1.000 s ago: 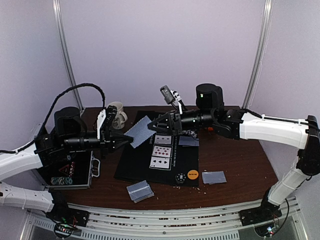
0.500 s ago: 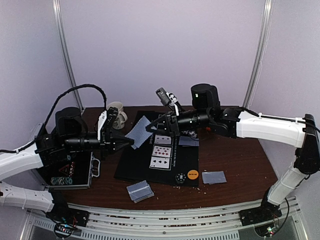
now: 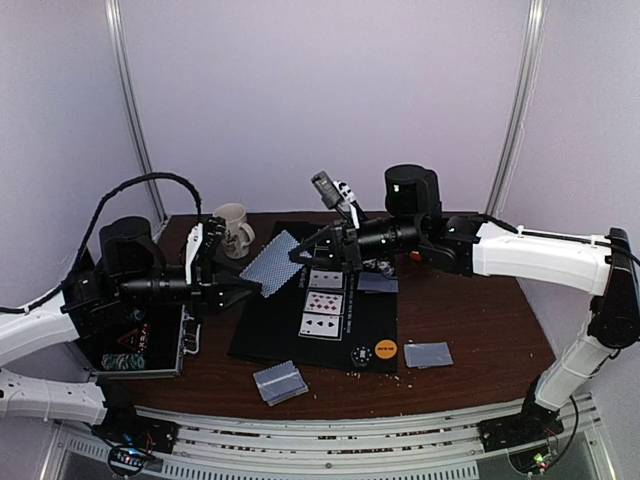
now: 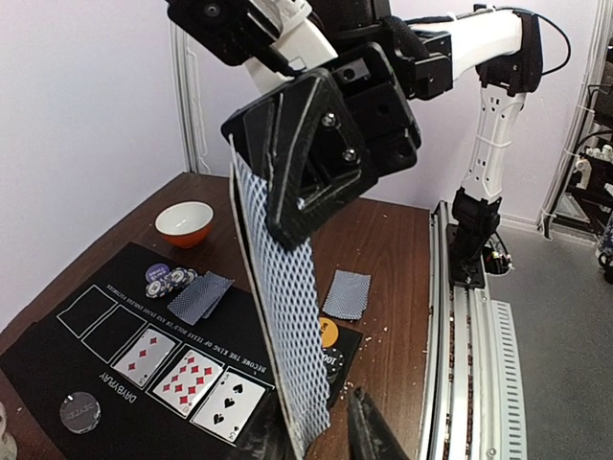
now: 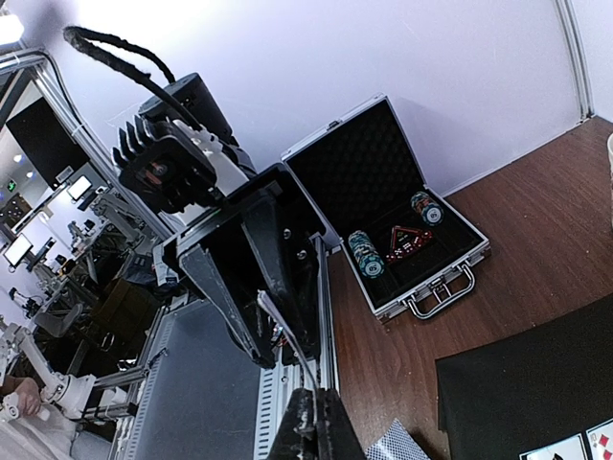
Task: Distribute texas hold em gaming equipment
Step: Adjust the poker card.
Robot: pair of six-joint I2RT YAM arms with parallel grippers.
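Note:
Next, I close my left gripper and pinch the cards' loose end point(image 3: 265, 288) before my right gripper pulls a card away, since the grey-backed cards lie flush together.
Two grey-backed cards, held together, hang in the air between my two grippers. My right gripper point(image 3: 302, 254) is shut on their upper edge, as the right wrist view point(image 5: 314, 401) shows. The cards point(image 4: 287, 335) stand between the fingers of my left gripper point(image 4: 311, 443), which are apart; one finger point(image 4: 369, 436) is clear of them. My left gripper also shows in the top view point(image 3: 250, 287). Three face-up cards point(image 3: 322, 300) lie on the black mat point(image 3: 265, 335), with an orange button point(image 3: 386, 350) and a white-black disc point(image 3: 361, 355).
Grey-backed card pairs lie at the front point(image 3: 280, 382), right point(image 3: 428, 354) and on the far side of the mat point(image 3: 377, 283). An open chip case point(image 3: 140, 340) stands at left, a mug point(image 3: 232, 228) behind it. A red-and-white bowl point(image 4: 184, 222) and chips point(image 4: 170, 280) sit at the far side.
My right gripper moved left and closed on the cards' upper edge. My left arm has drawn back a little to the left, and the cards stay with the right gripper.

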